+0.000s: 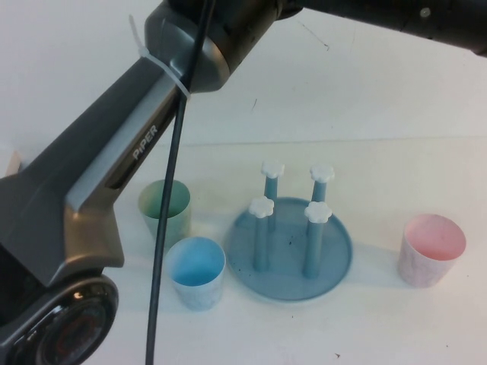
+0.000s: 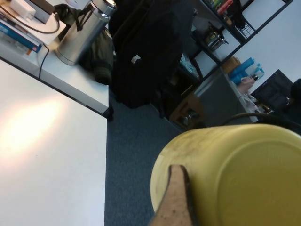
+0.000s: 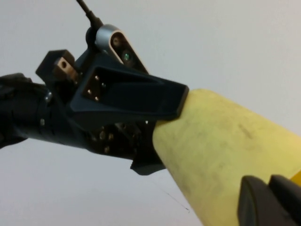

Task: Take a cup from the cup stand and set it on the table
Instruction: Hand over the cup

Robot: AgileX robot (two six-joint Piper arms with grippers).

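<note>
I can see my left gripper holding the yellow cup by its narrow end, where the cup must stand, so next I take the wide rim (image 3: 295,176) with my right gripper and carry it alone.
The yellow cup (image 2: 235,174) is held in the air, out of the high view. My left gripper (image 2: 230,207) is shut on its narrow end, with one tan finger (image 2: 174,197) pressed to its side. In the right wrist view the cup (image 3: 221,141) lies slanted. The left gripper (image 3: 157,120) holds its far end and my right gripper (image 3: 275,202) is shut on its near, wide end. The blue cup stand (image 1: 291,247) stands on the white table (image 1: 380,327), and its four white-capped pegs are bare.
A green cup (image 1: 164,207) and a blue cup (image 1: 196,271) stand left of the stand. A pink cup (image 1: 431,248) stands to its right. My left arm (image 1: 114,167) fills the left of the high view. My left arm (image 1: 396,19) also crosses the top right.
</note>
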